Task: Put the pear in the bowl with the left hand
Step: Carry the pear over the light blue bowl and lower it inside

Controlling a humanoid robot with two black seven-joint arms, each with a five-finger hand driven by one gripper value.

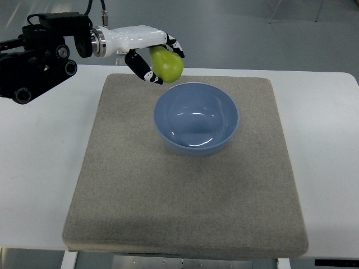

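Observation:
I will set the green pear down with my left gripper on the inside bottom of the empty blue bowl (199, 121).
A green pear (168, 64) is held in the air by my left hand (160, 60), whose white and black fingers are curled around it. The hand and pear hover just beyond the far left rim of the blue bowl (196, 119). The bowl stands upright and empty on a grey mat (185, 185). My left arm comes in from the upper left of the picture. The right arm does not show.
The grey mat lies on a white table (39, 168), covering most of its middle. Grey floor lies beyond the table's far edge (235, 33). The table's near edge runs along the bottom of the picture.

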